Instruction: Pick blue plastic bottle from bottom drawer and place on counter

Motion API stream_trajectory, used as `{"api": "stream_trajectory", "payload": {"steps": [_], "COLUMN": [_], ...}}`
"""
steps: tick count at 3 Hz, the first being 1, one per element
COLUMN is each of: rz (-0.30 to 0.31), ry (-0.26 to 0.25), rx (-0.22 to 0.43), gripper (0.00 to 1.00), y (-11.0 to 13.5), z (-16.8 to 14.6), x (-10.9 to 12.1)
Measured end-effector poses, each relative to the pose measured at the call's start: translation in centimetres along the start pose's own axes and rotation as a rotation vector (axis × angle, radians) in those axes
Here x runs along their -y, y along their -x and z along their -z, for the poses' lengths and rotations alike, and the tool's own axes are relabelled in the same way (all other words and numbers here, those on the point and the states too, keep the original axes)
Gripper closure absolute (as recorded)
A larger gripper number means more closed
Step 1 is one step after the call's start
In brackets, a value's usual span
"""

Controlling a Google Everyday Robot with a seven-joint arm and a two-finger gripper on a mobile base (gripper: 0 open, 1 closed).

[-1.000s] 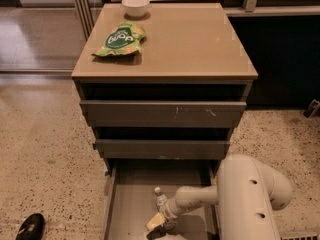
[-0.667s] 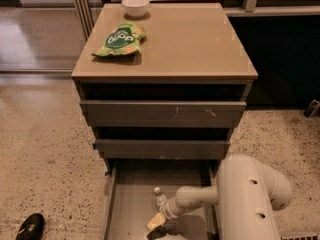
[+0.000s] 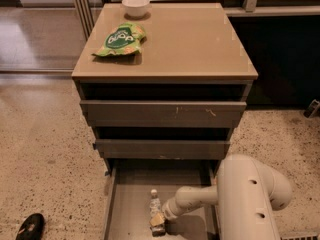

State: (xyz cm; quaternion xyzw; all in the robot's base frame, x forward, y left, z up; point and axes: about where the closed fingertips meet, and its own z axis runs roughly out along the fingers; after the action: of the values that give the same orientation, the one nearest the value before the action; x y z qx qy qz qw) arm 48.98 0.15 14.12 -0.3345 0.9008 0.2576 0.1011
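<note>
The gripper is only at the side of the plastic bottle, so it should open, reach farther across and close around the bottle's near end [image 3: 157,227].
The clear plastic bottle [image 3: 155,203] lies in the open bottom drawer [image 3: 128,209], its white cap pointing toward the cabinet. My gripper [image 3: 158,224] reaches in from the right, right at the bottle's near end, low in the drawer. The white arm [image 3: 250,199] fills the lower right of the camera view. The tan counter [image 3: 195,39] sits on top of the grey cabinet, above the two upper drawers.
A green snack bag [image 3: 121,39] lies on the counter's left side, and a white bowl [image 3: 136,6] stands at its back edge. A dark shoe [image 3: 30,227] rests on the speckled floor at lower left. Dark panels run behind the cabinet on the right.
</note>
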Motion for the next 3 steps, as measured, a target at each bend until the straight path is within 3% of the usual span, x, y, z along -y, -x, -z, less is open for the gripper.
{"api": "stream_trajectory", "payload": {"steps": [1,2,3], "rz": [0.000,0.000,0.000], "ry": [0.000,0.000,0.000], "rx": [0.000,0.000,0.000], "gripper": [0.65,0.62,0.39], "y": [0.00,0.00,-0.01], "z": [0.00,-0.01,-0.01], "x": [0.00,-0.01,-0.01]}}
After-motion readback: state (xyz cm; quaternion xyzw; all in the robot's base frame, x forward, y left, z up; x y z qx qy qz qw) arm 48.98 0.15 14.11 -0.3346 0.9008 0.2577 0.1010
